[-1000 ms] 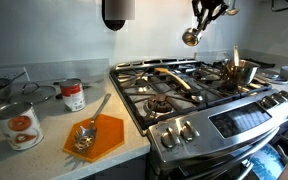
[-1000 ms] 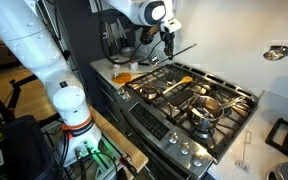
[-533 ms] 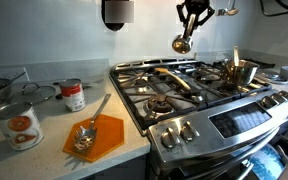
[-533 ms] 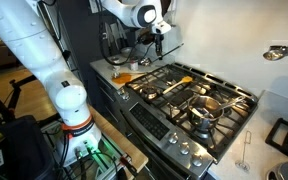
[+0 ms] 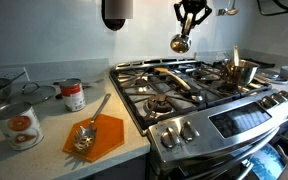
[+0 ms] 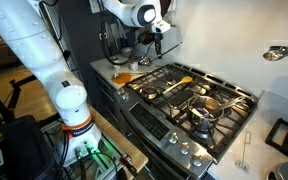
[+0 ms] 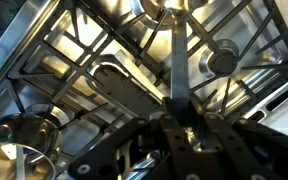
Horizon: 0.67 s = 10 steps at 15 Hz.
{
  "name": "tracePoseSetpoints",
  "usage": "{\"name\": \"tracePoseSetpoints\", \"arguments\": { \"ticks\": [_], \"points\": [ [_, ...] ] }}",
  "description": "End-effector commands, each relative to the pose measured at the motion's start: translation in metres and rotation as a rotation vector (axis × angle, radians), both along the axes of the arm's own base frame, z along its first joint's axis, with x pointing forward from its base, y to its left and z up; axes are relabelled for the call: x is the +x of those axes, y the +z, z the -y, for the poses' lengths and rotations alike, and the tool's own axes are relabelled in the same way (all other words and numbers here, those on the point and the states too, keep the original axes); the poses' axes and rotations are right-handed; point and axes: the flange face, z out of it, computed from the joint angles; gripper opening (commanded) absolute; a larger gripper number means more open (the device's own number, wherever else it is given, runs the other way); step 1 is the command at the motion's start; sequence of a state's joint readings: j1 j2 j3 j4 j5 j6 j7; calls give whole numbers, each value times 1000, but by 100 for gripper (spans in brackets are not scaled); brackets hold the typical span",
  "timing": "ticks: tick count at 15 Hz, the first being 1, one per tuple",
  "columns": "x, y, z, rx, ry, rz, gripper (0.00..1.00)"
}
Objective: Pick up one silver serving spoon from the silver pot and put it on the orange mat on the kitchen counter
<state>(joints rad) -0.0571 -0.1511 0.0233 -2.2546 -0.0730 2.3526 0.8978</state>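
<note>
My gripper is to let go of the silver serving spoon on the orange mat (image 5: 114, 118), between the other spoon and the stove. The held spoon is high above the stove's back now.
My gripper (image 5: 190, 20) is shut on a silver serving spoon (image 5: 180, 43) and holds it high above the back of the stove, bowl hanging down. In the wrist view the spoon's handle (image 7: 177, 60) runs up from the gripper (image 7: 180, 128) over the grates. The silver pot (image 5: 241, 72) stands on the far right burner with more handles sticking up; it also shows in the wrist view (image 7: 19, 140). The orange mat (image 5: 106, 142) lies on the pale kitchen counter (image 5: 44, 150) left of the stove, and another silver spoon (image 5: 87, 130) lies on it. The gripper also shows in an exterior view (image 6: 156, 38).
Two labelled tin cans (image 5: 74, 95) (image 5: 19, 125) stand on the counter behind and left of the mat. The steel gas stove (image 5: 199, 85) with black grates lies between pot and mat. A yellow utensil (image 6: 179, 83) rests on the grates. A ladle (image 6: 274, 50) hangs on the wall.
My gripper has carried the spoon away from the pot, towards the mat side of the stove. Over the last half second it has barely moved.
</note>
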Motion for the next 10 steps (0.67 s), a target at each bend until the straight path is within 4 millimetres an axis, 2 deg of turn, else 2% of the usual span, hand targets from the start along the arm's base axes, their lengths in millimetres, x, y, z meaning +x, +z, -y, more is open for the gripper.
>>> {"name": "tracePoseSetpoints", "arguments": {
  "ticks": [1, 3, 6, 8, 10],
  "points": [
    [26, 1, -56, 38, 146, 2, 5],
    [36, -8, -96, 80, 223, -15, 5],
    [44, -38, -147, 139, 298, -74, 5],
    [48, -62, -169, 164, 320, -111, 5],
    [52, -88, -179, 198, 315, -134, 5]
  ]
}}
